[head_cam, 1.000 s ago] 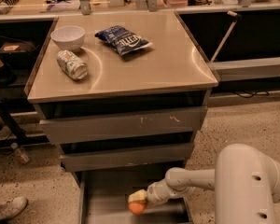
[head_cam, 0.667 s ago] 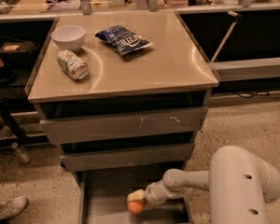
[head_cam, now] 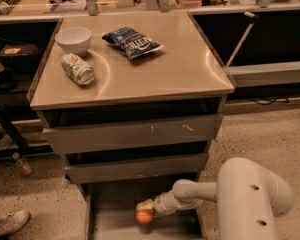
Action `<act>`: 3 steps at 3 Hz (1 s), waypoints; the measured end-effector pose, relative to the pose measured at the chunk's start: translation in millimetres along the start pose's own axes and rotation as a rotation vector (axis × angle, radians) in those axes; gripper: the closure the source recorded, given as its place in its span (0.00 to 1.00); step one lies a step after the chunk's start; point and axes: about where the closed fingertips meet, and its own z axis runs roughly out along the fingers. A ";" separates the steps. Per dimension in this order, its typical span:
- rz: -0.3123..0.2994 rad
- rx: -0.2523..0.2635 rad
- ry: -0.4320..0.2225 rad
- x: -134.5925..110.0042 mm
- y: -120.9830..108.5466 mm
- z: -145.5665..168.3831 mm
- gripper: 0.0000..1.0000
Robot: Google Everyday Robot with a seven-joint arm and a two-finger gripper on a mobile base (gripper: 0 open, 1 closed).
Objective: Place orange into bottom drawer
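Note:
I need to let go of the orange with my gripper on the bottom drawer's grey bottom [head_cam: 139, 213], about halfway between the sides.
The orange [head_cam: 144, 217] is a small round fruit held low over the grey floor of the bottom drawer [head_cam: 117, 204], which is pulled out under the two upper drawers. My gripper [head_cam: 146, 210] reaches in from the right on a white arm [head_cam: 200, 193] and sits right on the orange, over the middle of the drawer floor. Whether the orange touches the floor cannot be seen.
The cabinet top holds a white bowl [head_cam: 73, 39], a can lying on its side [head_cam: 77, 69] and a blue chip bag [head_cam: 132, 42]. A shoe [head_cam: 9, 224] and a bottle [head_cam: 21, 165] lie on the floor at the left. A counter runs along the back.
The arm and gripper have shifted slightly left and a little back with the orange, staying low over the bottom drawer floor.

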 end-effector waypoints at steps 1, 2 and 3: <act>0.017 -0.008 -0.030 -8.9 -6.3 7.7 1.00; 0.035 -0.023 -0.057 -15.5 -10.5 16.4 1.00; 0.052 -0.036 -0.069 -19.9 -14.1 25.2 1.00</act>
